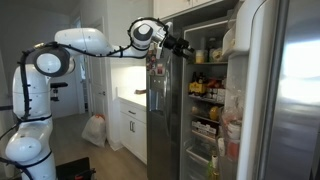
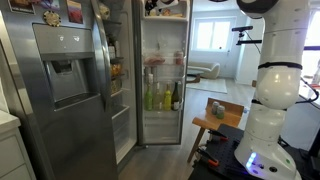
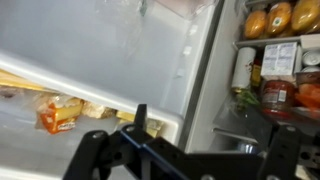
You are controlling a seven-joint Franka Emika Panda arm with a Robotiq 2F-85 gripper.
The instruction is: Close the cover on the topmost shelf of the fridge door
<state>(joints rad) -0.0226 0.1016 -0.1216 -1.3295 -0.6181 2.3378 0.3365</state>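
Note:
I need to next close my empty gripper, so that I can push the cover [image 1: 234, 21] at the fridge door's topmost shelf shut with its fingertips.
The fridge door [image 1: 285, 95] stands open, its white inner face lined with shelves of bottles [image 1: 232, 105]; the inner face also shows in an exterior view [image 2: 163, 95]. The topmost shelf [image 1: 231, 40] is at the door's upper end. My gripper [image 1: 180, 45] is held out at that height, in front of the open fridge. In the wrist view a pale translucent cover [image 3: 90, 55] fills the left, with yellow packets [image 3: 58, 113] below it. My gripper [image 3: 210, 140] is open and empty, one fingertip just under the cover's lower edge.
The fridge interior holds oranges [image 3: 280, 18] and jars [image 3: 275, 95] on its shelves. The other fridge door with dispenser and magnets [image 2: 65, 70] stays shut. White cabinets [image 1: 130, 120] and a bag [image 1: 93, 130] are beyond the arm. A wooden stool [image 2: 215, 115] stands by the robot base.

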